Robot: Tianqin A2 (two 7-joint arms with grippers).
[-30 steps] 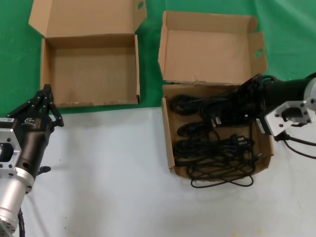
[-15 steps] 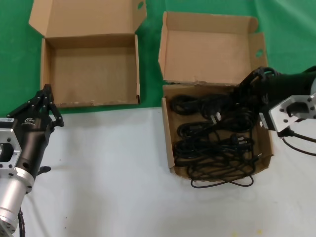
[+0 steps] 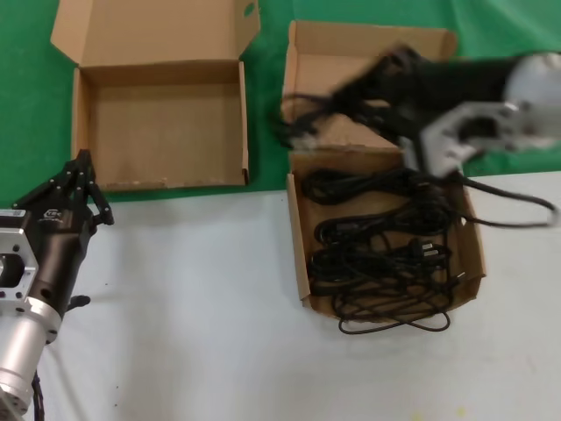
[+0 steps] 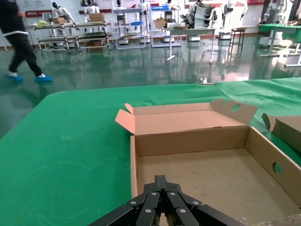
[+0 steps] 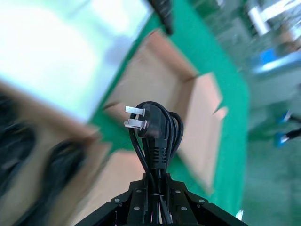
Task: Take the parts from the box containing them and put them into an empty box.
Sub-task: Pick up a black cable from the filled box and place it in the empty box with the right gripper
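The black power cord will go down from my right gripper across the empty box's bottom (image 3: 188, 102) (image 5: 164, 100), toward that box's back corner nearest the full box.
Blurred with motion, my right gripper (image 3: 364, 88) hangs over the winged lid of the box containing the parts (image 3: 298, 254), shut on a black power cord (image 3: 307, 118) that dangles toward the gap between the two boxes. In the right wrist view the cord's plug (image 5: 153, 127) stands just beyond the right gripper (image 5: 157, 181). Several more coiled cords (image 3: 377, 254) lie in that tray. To the left is the empty box (image 3: 162, 132), its flat lid open. My left gripper (image 3: 83, 180) is parked shut just in front of that box's near wall, and the left wrist view has the gripper (image 4: 161, 181) facing the bare tray (image 4: 202, 174).
One cord loop (image 3: 394, 326) hangs over the front edge of the full box onto the white table. Green cloth (image 3: 26, 105) covers the table behind and beside the boxes. The right arm's own cable (image 3: 517, 210) trails over the table at the right.
My right gripper has risen out of the full box with a cord and swung up and left, over the box's lid toward the empty box. The left arm has not moved.
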